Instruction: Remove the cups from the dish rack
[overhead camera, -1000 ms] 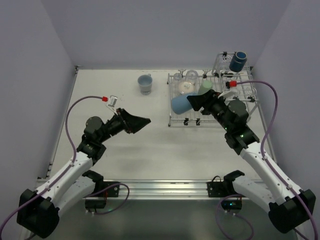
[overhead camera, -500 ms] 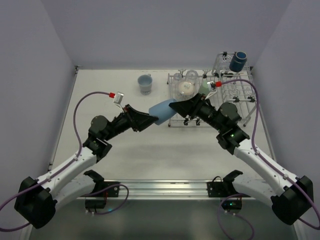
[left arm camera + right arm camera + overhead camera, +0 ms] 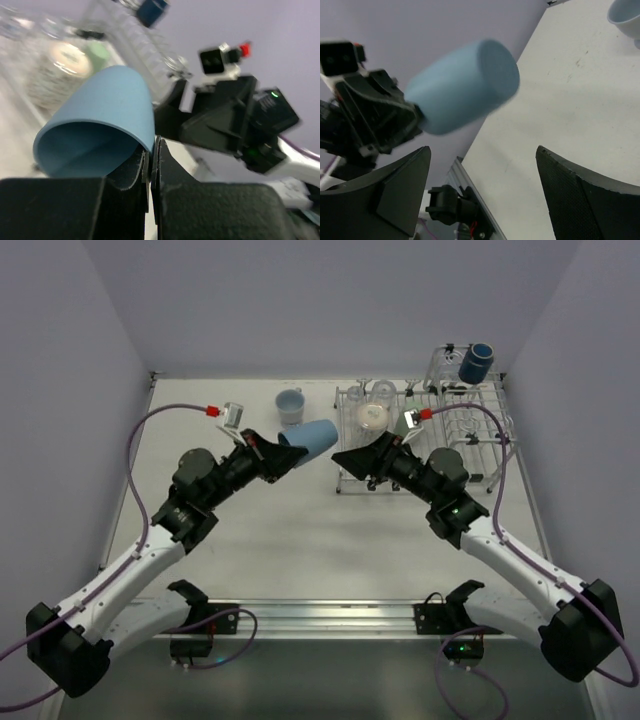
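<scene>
The robot's left gripper needs to release the light blue tumbler, now on its side above the table, on the table (image 3: pixel 225 434) next to the pale mug, across from the rack.
A light blue tumbler (image 3: pixel 312 436) hangs on its side above the table, left of the dish rack (image 3: pixel 470 430). My left gripper (image 3: pixel 286 446) is shut on it, pinching the rim wall (image 3: pixel 145 142) between both fingers. My right gripper (image 3: pixel 345 458) stands open and empty just right of the tumbler, which floats beyond its fingers (image 3: pixel 465 85) with a gap between. In the rack stand clear glasses (image 3: pixel 372 417) and a pale green cup (image 3: pixel 411 411). A dark navy mug (image 3: pixel 476 362) sits in the raised basket.
A pale mug (image 3: pixel 290 407) stands upright on the table behind the held tumbler, also at the top right of the right wrist view (image 3: pixel 627 17). Both arms reach toward the table's middle, their grippers close together. Walls close in the table on three sides.
The blue tumbler passed from my right gripper to my left. The left gripper shut on its rim and drew it leftward; the right gripper opened and let go.
</scene>
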Robot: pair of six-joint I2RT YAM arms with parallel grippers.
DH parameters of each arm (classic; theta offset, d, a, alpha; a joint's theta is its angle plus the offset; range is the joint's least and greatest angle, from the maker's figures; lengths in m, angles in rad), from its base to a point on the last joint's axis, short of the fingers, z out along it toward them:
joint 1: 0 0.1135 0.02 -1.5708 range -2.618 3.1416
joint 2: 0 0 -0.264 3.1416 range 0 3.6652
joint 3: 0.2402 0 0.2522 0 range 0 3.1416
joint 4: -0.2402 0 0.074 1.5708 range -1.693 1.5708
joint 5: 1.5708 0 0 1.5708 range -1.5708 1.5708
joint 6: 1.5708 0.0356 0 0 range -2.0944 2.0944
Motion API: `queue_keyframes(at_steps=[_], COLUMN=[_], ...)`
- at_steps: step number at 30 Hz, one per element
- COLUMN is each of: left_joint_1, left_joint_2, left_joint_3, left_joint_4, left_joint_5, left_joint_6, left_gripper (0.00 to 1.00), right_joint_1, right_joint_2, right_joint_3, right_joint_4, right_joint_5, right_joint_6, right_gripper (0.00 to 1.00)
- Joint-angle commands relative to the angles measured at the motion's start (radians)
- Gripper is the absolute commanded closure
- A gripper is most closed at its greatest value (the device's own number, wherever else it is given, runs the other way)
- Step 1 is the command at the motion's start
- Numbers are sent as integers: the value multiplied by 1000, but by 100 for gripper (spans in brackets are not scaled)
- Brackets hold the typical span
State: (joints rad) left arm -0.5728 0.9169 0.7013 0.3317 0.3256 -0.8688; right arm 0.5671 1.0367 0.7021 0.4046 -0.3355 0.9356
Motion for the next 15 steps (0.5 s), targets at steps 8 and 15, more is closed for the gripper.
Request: queue_keyframes(at_steps=[8,15], left_joint_1=[62,292], left_joint_2=[341,692], left_joint_3=[786,941], left_joint_4=[-1063,-1189], left_joint_5=[-658,-619], left_joint_6=[570,613], left_gripper=[100,100], right_joint_1=[11,11], right_joint_2=[-153,-257], right_joint_3=[16,-3], right_joint_4=[-231,-348], right_joint_5=[44,76], right_joint_6=[-179,-257], right_gripper=[5,5])
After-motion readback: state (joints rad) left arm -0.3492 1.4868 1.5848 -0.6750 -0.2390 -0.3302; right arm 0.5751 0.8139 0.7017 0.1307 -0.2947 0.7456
